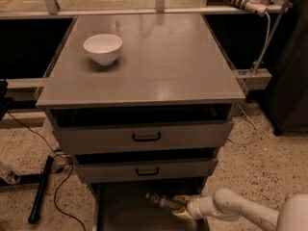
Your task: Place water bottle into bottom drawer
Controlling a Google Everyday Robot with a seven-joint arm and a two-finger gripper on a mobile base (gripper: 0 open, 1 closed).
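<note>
The robot's gripper needs to release the water bottle, now low over the drawer, on the bottom drawer's inside, about midway [160,211] between the drawer's sides.
The bottom drawer [120,211] is pulled out at the foot of the cabinet, a wide dark grey tray below the two shallower drawers. My gripper [179,206] reaches in from the lower right, low over the drawer's right half. The water bottle [159,200] lies roughly level in the fingers, pointing left over the drawer's inside, with the gripper shut on its right end. Whether the bottle touches the drawer floor I cannot tell.
A white bowl [103,48] stands on the grey cabinet top [159,66] at the back left. Two upper drawers with black handles [146,137] are slightly open. Cables and a black bar [39,189] lie on the speckled floor at left. A dark cabinet [293,81] stands at right.
</note>
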